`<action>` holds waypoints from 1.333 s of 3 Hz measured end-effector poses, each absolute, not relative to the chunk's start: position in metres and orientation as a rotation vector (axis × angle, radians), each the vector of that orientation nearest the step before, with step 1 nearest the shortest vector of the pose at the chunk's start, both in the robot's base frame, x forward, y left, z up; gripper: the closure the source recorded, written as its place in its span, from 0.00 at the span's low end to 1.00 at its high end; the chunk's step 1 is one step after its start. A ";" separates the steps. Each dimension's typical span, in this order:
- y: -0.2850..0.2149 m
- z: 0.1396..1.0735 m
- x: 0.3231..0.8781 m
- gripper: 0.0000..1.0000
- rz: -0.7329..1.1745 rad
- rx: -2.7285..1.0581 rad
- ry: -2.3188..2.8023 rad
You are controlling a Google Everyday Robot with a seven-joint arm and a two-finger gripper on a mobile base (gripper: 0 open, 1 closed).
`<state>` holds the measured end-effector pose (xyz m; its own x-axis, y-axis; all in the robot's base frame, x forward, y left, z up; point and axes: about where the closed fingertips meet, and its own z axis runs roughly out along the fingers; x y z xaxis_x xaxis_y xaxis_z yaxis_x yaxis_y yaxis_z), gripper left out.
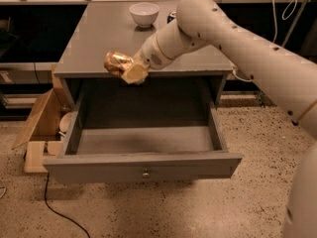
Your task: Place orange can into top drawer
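Observation:
Next, I release the orange can with my gripper near the middle of the top drawer's bare bottom (136,125), back from the knob.
My gripper (127,69) is shut on the orange can (117,62), a shiny orange-gold can held on its side. It hangs at the front edge of the grey cabinet top (99,38), just above the back of the top drawer (143,140). The drawer is pulled wide open and its inside is bare. Its flat front panel carries a small round metal knob (145,173). My white arm (233,38) reaches in from the right.
A white bowl (144,13) stands at the back of the cabinet top. A dark can (171,17) shows partly behind my arm. An open cardboard box (42,123) lies on the speckled floor to the left. A black cable (54,209) runs across the floor.

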<state>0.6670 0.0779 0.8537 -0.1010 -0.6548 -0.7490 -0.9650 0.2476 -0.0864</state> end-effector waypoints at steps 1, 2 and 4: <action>0.068 0.803 0.611 1.00 0.566 -1.522 1.973; 0.068 0.764 0.585 1.00 0.559 -1.547 2.072; 0.061 0.705 0.592 1.00 0.553 -1.497 2.125</action>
<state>0.5916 0.0612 0.7045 -0.2869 -0.7524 -0.5930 -0.9459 0.3203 0.0513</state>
